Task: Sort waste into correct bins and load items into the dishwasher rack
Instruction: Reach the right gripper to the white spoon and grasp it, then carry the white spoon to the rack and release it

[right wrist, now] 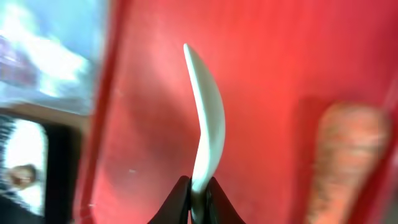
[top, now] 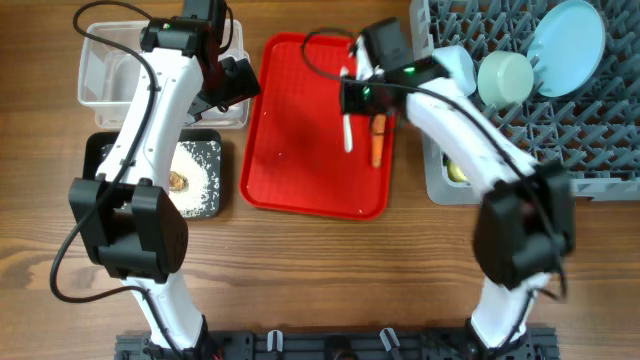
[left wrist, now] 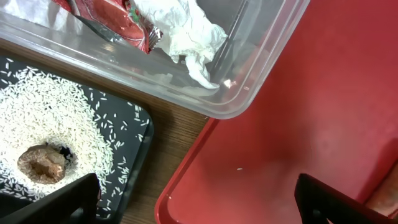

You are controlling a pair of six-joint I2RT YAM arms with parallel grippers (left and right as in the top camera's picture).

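Observation:
My right gripper should release the white spoon in the front part of the grey rack (top: 526,147), next to the yellow cup. The spoon now sticks out over the red tray.
My right gripper (right wrist: 199,193) is shut on the white spoon (right wrist: 208,118), which sticks out over the red tray (top: 300,150). In the overhead view the spoon (top: 347,132) hangs beside the orange carrot (top: 377,142), above that tray. The carrot (right wrist: 345,155) appears blurred at the right in the right wrist view. My left gripper (left wrist: 199,208) is open above the red tray's left edge. The clear tub (left wrist: 261,68) holds the white napkin (left wrist: 186,34) and red wrapper (left wrist: 118,18). The black tray (left wrist: 134,162) holds rice (left wrist: 56,118) and the brown lump (left wrist: 42,163). The grey rack (top: 560,120) holds the plate (top: 568,45), bowls (top: 505,77) and yellow cup (top: 457,172).
The clear tub (top: 100,70) and black tray (top: 205,145) sit left of the red tray, the rack to its right. A few rice grains (left wrist: 239,168) lie on the red tray. Bare wood table (top: 330,270) spreads in front.

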